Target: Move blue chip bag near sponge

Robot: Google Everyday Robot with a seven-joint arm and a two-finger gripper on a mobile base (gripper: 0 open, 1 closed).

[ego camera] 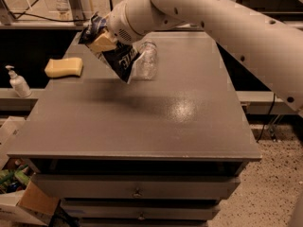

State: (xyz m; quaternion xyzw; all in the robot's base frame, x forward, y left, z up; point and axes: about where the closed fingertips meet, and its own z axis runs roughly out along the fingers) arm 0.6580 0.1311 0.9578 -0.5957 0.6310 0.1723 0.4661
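My gripper is going to the blue chip bag's drop spot. It will let go of the bag against the sponge's side (pixel 93 74) that faces the clear plastic bottle.
The blue chip bag (pixel 118 58) is dark navy with white lettering and hangs in the air over the back left of the grey table (pixel 142 122). My gripper (pixel 102 40) is shut on the bag's upper end, its tan fingers (pixel 103 43) pinching it. The sponge (pixel 64 67), a pale yellow block, lies on the table's left side, a short way left of and below the bag. The bag does not touch the table.
A clear plastic bottle (pixel 147 60) lies on the table just right of the bag. A white pump bottle (pixel 18 82) stands on a lower ledge left of the table. Drawers front the table below. My white arm (pixel 222 27) spans the upper right.
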